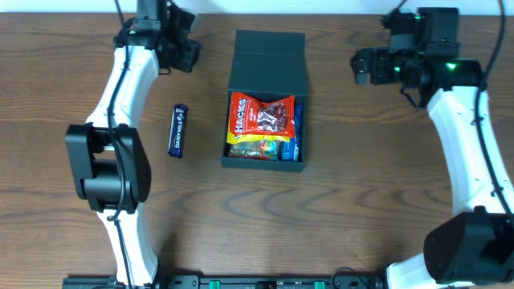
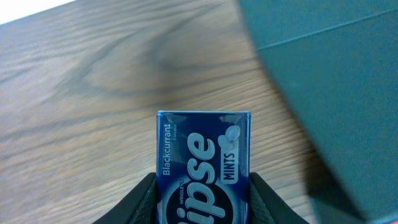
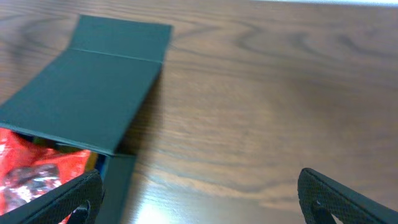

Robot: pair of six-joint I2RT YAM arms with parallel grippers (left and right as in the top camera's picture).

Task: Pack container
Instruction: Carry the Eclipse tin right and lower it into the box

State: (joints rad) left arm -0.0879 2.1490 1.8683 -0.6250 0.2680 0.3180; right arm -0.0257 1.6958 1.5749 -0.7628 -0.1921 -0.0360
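Note:
Next, I let go of the blue Eclipse Mints tin with my left gripper inside the container point(image 1: 247, 149), in front of the red Hacks packet.
The dark teal container point(image 1: 265, 157) stands mid-table with its flap lid point(image 1: 269, 60) folded back. Inside lie a red Hacks packet point(image 1: 259, 117) and other snacks. In the left wrist view a blue Eclipse Mints tin point(image 2: 204, 149) is clamped between the black fingers point(image 2: 143, 200) of my left gripper point(image 2: 204, 190), above the wood, with the container's lid point(image 2: 336, 87) just to the right. Overhead, my left gripper point(image 1: 189, 54) hovers at the container's back left. My right gripper point(image 1: 364, 66) is off to the back right, open and holding nothing point(image 3: 199, 193), with the container point(image 3: 93, 93) to its left.
A blue Dairy Milk bar point(image 1: 177, 130) lies on the wooden table point(image 1: 361, 177) to the left of the container. The left arm's white links point(image 1: 112, 152) stretch along the left side, and the right arm point(image 1: 474, 160) along the right side.

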